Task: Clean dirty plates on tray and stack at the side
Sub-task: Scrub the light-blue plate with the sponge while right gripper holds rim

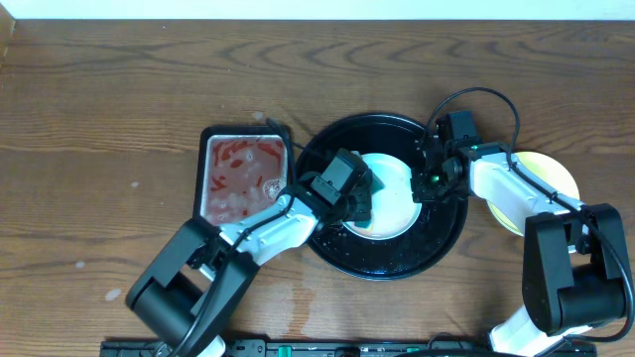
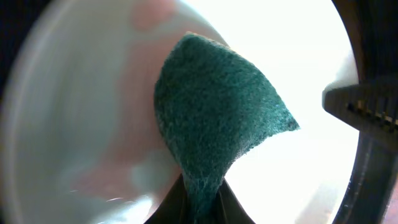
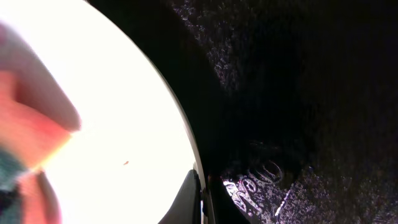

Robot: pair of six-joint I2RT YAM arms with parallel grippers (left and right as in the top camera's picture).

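Next, I let go of the dark green sponge with my left gripper inside the small rectangular sponge tray, around the middle of its red-stained bottom [image 1: 246, 201].
One pale aqua plate [image 1: 392, 178] lies on the black tray [image 1: 392, 260]. My left gripper [image 1: 359, 203] is shut on a dark green sponge [image 2: 217, 118], which rests on the plate's inside [image 2: 81, 124]. A faint pink smear shows beside the sponge. My right gripper [image 1: 429, 184] is shut on the plate's right rim [image 3: 186, 149], with one finger inside the rim and one outside. The yellow plate [image 1: 552, 177] lies on the table to the right of the tray, partly under my right arm. A second aqua plate is not clearly visible.
A small rectangular sponge tray [image 1: 244, 178] with red stains sits left of the black tray. In the right wrist view, the black tray's surface [image 3: 298, 93] looks wet. A dark bar runs along the table's front edge [image 1: 298, 347].
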